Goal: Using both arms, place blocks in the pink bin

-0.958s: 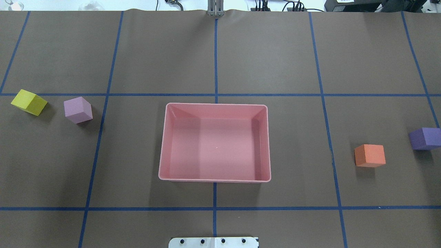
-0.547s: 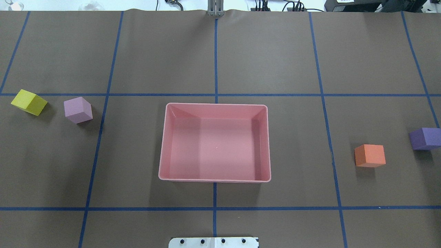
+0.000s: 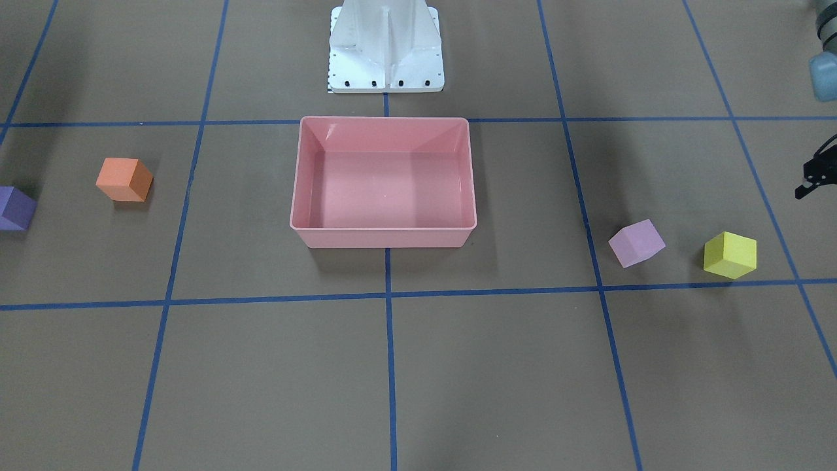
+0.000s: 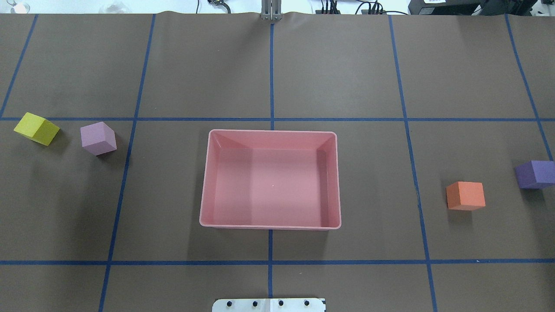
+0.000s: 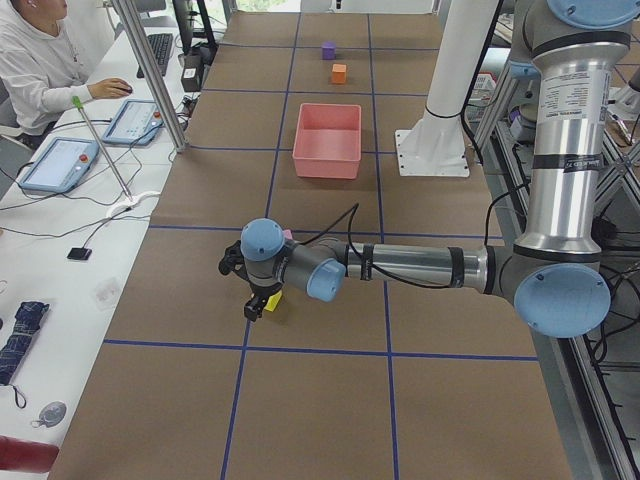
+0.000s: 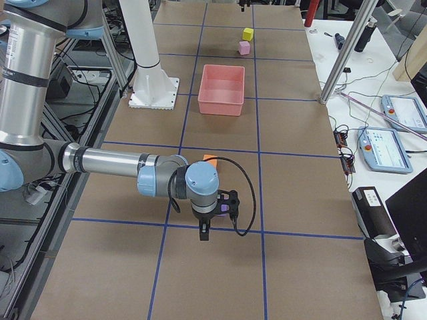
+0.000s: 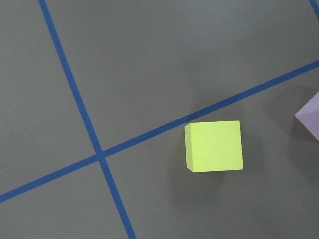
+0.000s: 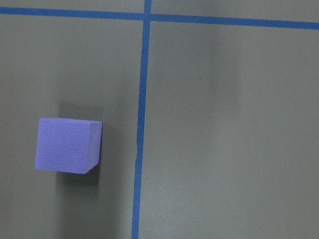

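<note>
Next, the robot's left gripper should move down to the yellow block beside the pale pink-lilac block and close on opposite sides of its upper part (image 3: 732, 243) (image 7: 216, 146).
The pink bin (image 4: 269, 226) stands empty at the table's middle, also in the front view (image 3: 382, 228). The yellow block (image 4: 37, 128) and the pale pink-lilac block (image 4: 98, 138) lie far left. The orange block (image 4: 465, 196) and the purple block (image 4: 535, 174) lie far right. My left gripper (image 5: 258, 300) hovers over the yellow block (image 7: 214, 146); only a black part of it shows at the front view's edge (image 3: 814, 176). My right gripper (image 6: 215, 223) hovers near the purple block (image 8: 68, 145). Both grippers are open.
The white base pedestal (image 4: 269, 304) stands at the near edge in front of the bin. Blue tape lines grid the brown table cover. An operator (image 5: 30, 60) sits at a side bench with tablets, beyond the table's far edge.
</note>
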Motion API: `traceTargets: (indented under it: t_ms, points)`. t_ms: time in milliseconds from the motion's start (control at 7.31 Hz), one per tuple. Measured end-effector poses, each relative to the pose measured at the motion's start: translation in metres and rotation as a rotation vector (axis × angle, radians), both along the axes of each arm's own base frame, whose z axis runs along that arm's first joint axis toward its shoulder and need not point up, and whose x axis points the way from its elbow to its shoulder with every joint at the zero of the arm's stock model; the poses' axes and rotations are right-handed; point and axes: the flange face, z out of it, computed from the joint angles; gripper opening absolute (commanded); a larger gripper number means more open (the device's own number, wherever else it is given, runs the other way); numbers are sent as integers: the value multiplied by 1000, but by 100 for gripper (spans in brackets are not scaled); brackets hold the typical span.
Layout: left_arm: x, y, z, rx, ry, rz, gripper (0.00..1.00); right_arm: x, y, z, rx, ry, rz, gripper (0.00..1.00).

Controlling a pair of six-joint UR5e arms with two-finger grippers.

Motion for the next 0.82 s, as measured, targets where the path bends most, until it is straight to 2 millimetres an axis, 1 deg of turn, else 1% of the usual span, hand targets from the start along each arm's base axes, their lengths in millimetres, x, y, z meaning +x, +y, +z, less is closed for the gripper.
traceTargets:
  t_ms: [137,274,411,684,821]
  points:
    - [30,-9,10,9,4,44,100,0,0,0,0,-1,0,100]
    - [56,-13,11,-5,10,67,100,0,0,0,0,-1,0,100]
    - [75,-14,8,-25,16,73,100,0,0,1,-1,-1,0,100]
    - [97,-18,2,-60,25,64,100,0,0,1,-3,-1,0,100]
    - [103,-21,0,-76,27,56,100,0,0,1,-3,-1,0,100]
